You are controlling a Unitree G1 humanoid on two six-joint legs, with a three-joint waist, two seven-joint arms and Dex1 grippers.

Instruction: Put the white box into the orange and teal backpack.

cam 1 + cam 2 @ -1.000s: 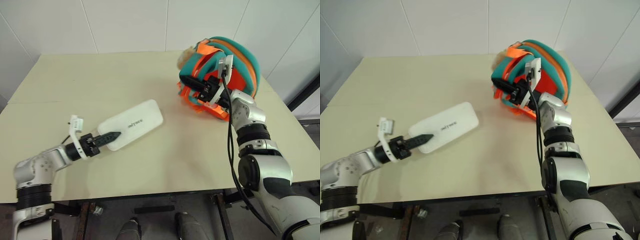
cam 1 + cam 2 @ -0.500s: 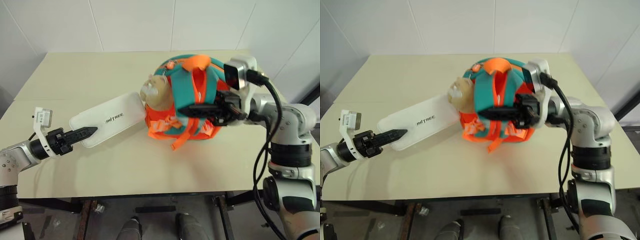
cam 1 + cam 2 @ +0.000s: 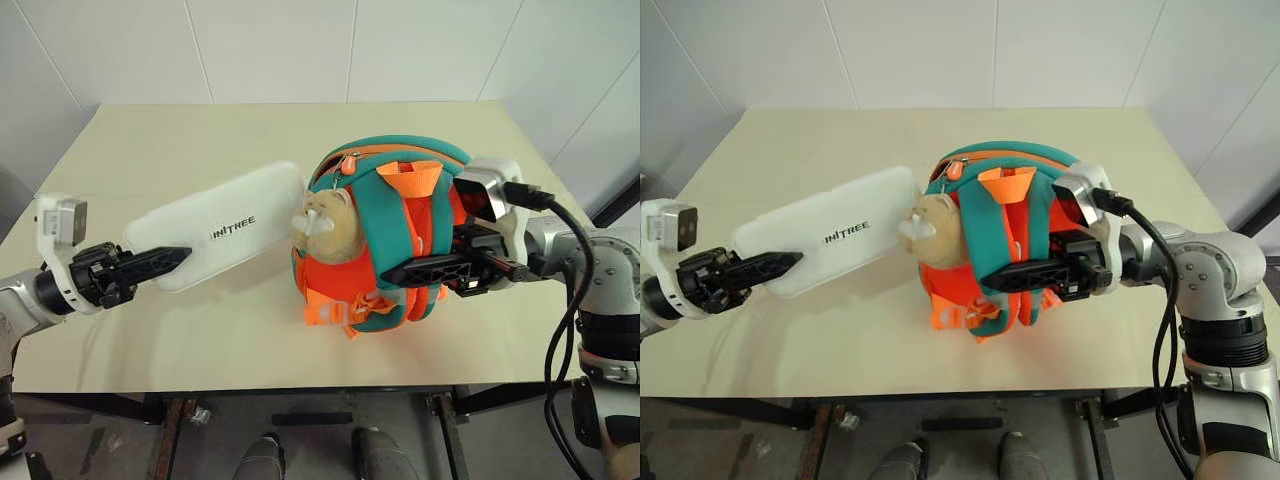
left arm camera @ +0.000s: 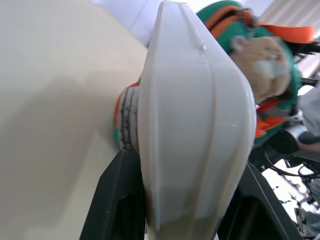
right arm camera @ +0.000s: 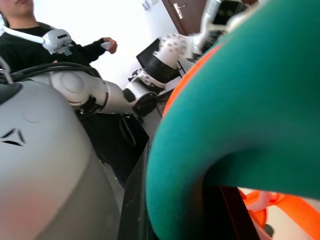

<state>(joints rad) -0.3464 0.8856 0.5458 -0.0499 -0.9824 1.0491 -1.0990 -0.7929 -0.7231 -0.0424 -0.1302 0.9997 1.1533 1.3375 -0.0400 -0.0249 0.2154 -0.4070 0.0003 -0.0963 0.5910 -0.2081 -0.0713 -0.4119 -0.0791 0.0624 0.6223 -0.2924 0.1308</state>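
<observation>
Next, my left gripper lets go of the white box inside the backpack (image 3: 374, 203) under the teal strap, past the tan plush head.
The white box (image 3: 225, 225), long and glossy with dark lettering, hangs tilted above the table with my left gripper (image 3: 170, 258) shut on its near end. In the left wrist view the box (image 4: 195, 125) sits between the two black fingers (image 4: 116, 200). Its far end nearly touches the tan plush head (image 3: 328, 228) on the orange and teal backpack (image 3: 385, 190). The backpack stands upright near the table's front edge. My right gripper (image 3: 405, 272) reaches across it from the right, shut on a teal strap (image 5: 240, 115). I cannot see an opening in the backpack.
The beige table (image 3: 200, 140) has free room at the back and left; its front edge (image 3: 300, 378) lies close below the backpack. White walls stand behind. Off the table, in the right wrist view, are a person in black (image 5: 30, 35) and another robot arm (image 5: 115, 95).
My right gripper has pulled the backpack from the far right toward the front centre and turned it upright. My left gripper has lifted the white box off the table and drawn it back.
</observation>
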